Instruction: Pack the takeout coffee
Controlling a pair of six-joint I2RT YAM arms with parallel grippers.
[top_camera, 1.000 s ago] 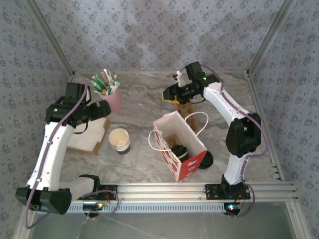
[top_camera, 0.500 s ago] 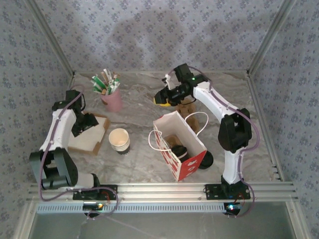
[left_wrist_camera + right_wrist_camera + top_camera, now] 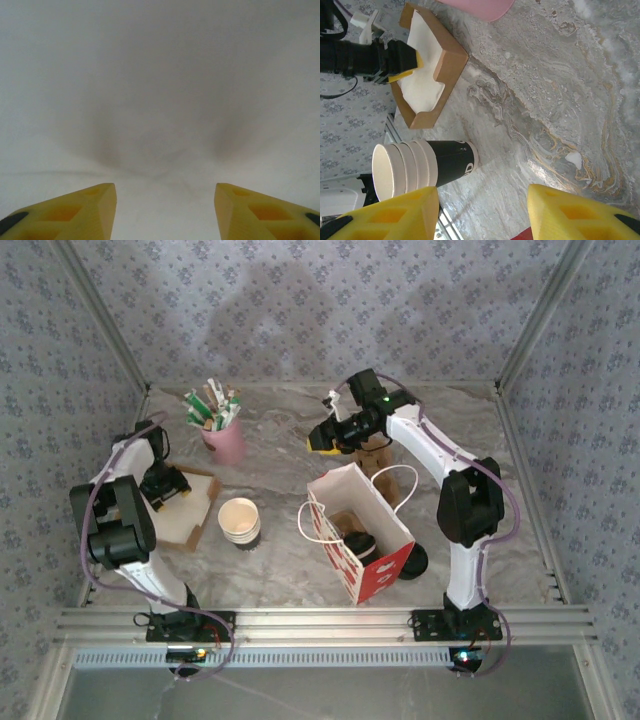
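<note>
The top napkin is lying flat between the open fingers of my left gripper, so I should push into the napkin and pinch up a fold [image 3: 177, 506] before I lift it.
The red-and-white paper bag [image 3: 372, 575] stands open at the table's centre. Inside it shows the round black lid of the takeout coffee [image 3: 359, 544]; the bag walls hide the cup. My left gripper [image 3: 170, 488] [image 3: 164, 186] is down on the white napkins [image 3: 160, 100] in the cardboard box [image 3: 203, 510], its fingers apart with nothing but napkin surface between them. My right gripper [image 3: 318, 440] [image 3: 482, 188] hangs open and empty above the table behind the bag, looking across at the left gripper [image 3: 406, 64].
A stack of paper cups [image 3: 240, 521] [image 3: 420, 165] stands between the box [image 3: 452, 65] and the bag. A pink cup of sachets [image 3: 224, 441] is at the back left. A brown cardboard piece [image 3: 376, 456] sits behind the bag, and a dark round object [image 3: 413, 560] lies by its right side.
My left arm has folded back and brought its gripper down onto the napkins, its jaws narrowing. My right gripper has shifted left, away from the back of the bag.
</note>
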